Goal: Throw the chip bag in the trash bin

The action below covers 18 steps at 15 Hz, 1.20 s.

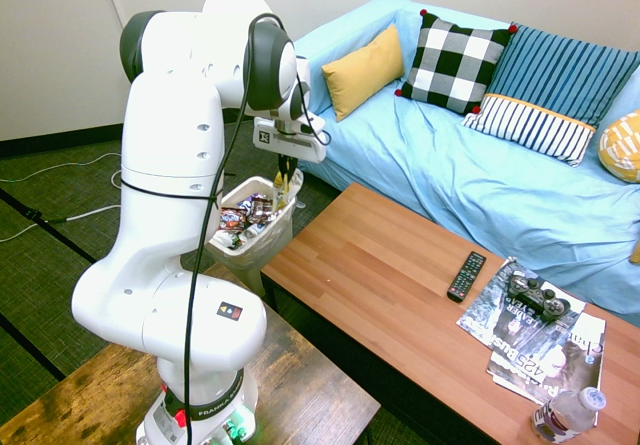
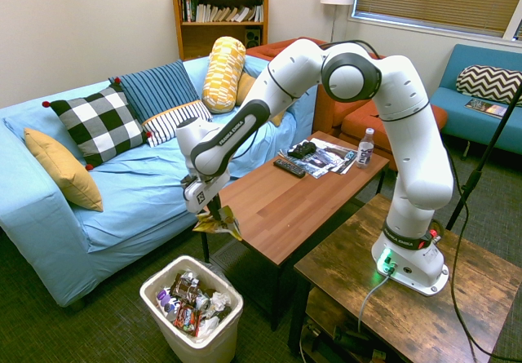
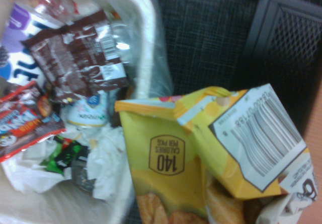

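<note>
My gripper should release the chip bag inside the trash bin (image 2: pixel 193 293) (image 3: pixel 78 102), between the brown wrapper and the white tissue.
The chip bag (image 2: pixel 223 221), yellow and crumpled, hangs from my gripper (image 2: pixel 214 209), which is shut on its top. It hangs in the air by the corner of the coffee table, above and just to the table side of the trash bin (image 2: pixel 155 288). From the other side, the bag (image 1: pixel 283 187) shows as a yellow strip under the gripper (image 1: pixel 284 172), over the bin's (image 1: pixel 232 198) rim nearest the table. The wrist view has the bag (image 3: pixel 171 178) close up with its barcode, and the bin's rim (image 3: pixel 149 27) beside it, with wrappers and tissue inside.
The wooden coffee table (image 2: pixel 277 204) carries a remote (image 2: pixel 289 167), magazines (image 2: pixel 326 157), a game controller (image 2: pixel 303 148) and a water bottle (image 2: pixel 365 147). A blue sofa (image 2: pixel 130 188) with pillows runs behind the bin. Dark carpet lies around the bin.
</note>
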{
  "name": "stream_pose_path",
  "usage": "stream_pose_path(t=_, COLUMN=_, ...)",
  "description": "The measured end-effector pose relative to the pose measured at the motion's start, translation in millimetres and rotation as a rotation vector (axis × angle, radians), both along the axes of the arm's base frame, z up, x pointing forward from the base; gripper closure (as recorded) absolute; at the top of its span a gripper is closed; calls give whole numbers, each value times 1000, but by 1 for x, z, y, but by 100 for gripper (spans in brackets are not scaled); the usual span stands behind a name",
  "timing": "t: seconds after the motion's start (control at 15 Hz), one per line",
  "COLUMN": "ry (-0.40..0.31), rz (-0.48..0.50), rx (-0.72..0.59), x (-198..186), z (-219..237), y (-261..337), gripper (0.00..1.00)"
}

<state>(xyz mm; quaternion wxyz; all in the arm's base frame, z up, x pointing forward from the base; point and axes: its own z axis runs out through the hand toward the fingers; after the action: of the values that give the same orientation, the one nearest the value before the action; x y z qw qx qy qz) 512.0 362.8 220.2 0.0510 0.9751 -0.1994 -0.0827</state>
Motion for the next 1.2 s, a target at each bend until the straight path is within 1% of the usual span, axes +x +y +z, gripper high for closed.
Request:
stream_pose_path(t=0.27, ry=13, rz=57, rx=13, x=-25, z=-15, y=76, gripper=100)
stream_pose_path(t=0.33, ry=18, rz=68, rx=7, x=-33, z=-24, y=90, gripper=0)
stream_pose_path(t=0.53, ry=40, rz=104, rx=-14, x=-48, z=-49, y=117, gripper=0)
stream_pose_path(t=0.67, ry=40, rz=109, rx=-20, x=-48, z=-56, y=122, gripper=0)
stream_pose_path(t=1.2, ry=23, rz=107, rx=-18, x=-39, z=-50, y=123, gripper=0)
